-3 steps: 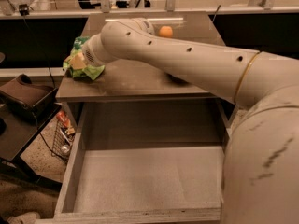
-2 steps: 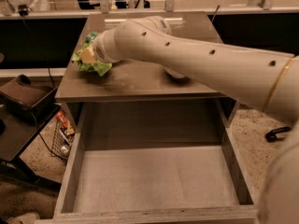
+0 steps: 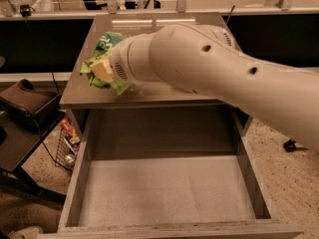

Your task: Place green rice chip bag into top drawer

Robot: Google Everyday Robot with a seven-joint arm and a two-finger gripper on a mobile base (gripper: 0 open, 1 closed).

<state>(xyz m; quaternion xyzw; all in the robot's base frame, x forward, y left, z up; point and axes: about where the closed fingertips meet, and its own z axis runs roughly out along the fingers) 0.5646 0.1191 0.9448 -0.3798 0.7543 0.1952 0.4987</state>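
Observation:
My gripper will release the green rice chip bag near the middle of the top drawer's bottom (image 3: 150, 156), at a spot that is toward the basket.
The green rice chip bag (image 3: 105, 43) is crinkled and bright green, and sits at the end of my arm over the front left part of the table top (image 3: 194, 21). My gripper (image 3: 103, 71) is mostly hidden behind my white wrist and is shut on the bag. The top drawer (image 3: 81, 176) is pulled out below the table's front edge, with a flat pale-grey floor and low grey walls. Nothing lies in it. My arm reaches in from the right across the table.
A dark seat or case (image 3: 25, 101) stands to the left of the table, with a wire basket (image 3: 67, 146) of small items beside the drawer's left wall. A counter with rails (image 3: 149, 9) runs along the back. My arm hides the table's right half.
My arm has swung a little right and toward the table's front edge with the bag in the gripper. The view has not moved.

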